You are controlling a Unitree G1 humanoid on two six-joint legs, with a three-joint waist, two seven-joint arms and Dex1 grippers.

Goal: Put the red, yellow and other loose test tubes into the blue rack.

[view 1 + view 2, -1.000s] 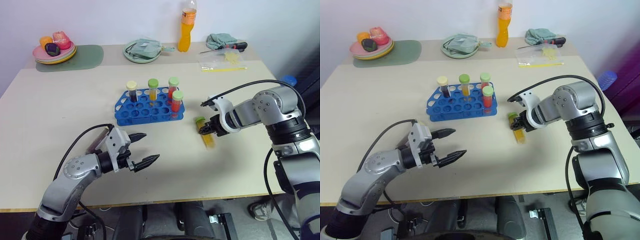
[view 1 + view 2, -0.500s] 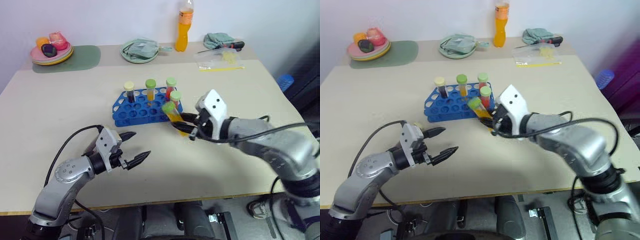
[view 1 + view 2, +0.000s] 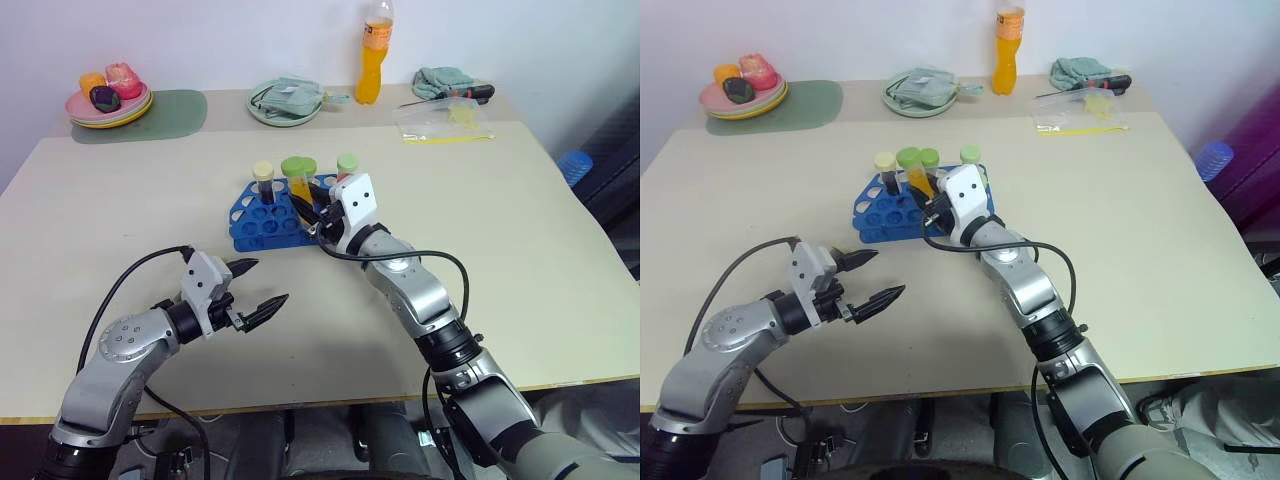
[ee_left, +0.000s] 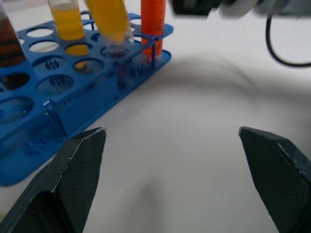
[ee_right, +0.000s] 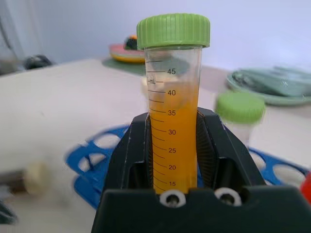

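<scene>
The yellow tube in my right gripper, now upright over the rack, will be released in the blue rack's front row [image 3: 309, 224], where it will sit in front of the other yellow tube.
The blue rack [image 3: 262, 220] stands mid-table. In it are a dark tube with a cream cap [image 3: 263, 173], a yellow tube [image 4: 68, 22] and two red-orange tubes [image 4: 153, 24] with green caps [image 3: 347, 163]. My right gripper [image 3: 318, 215] is shut on another yellow tube with a green cap [image 5: 174, 97]. It holds this tube nearly upright over the rack's right half. The tube's lower end [image 4: 115, 46] is at a hole; whether it has entered I cannot tell. My left gripper [image 3: 266, 282] is open, with nothing between its fingers, over bare table in front of the rack.
Along the back edge stand an orange drink bottle [image 3: 372, 60], a green plate holding a cloth [image 3: 285, 102], stacked plates with toy food [image 3: 108, 100] on a green mat, a plastic bag [image 3: 445, 125], a screwdriver [image 3: 462, 93] and a rag.
My right gripper lifted the yellow tube off the table at the right, carried it left to the rack and turned it from lying to nearly upright. The left gripper stayed open and shifted slightly left.
</scene>
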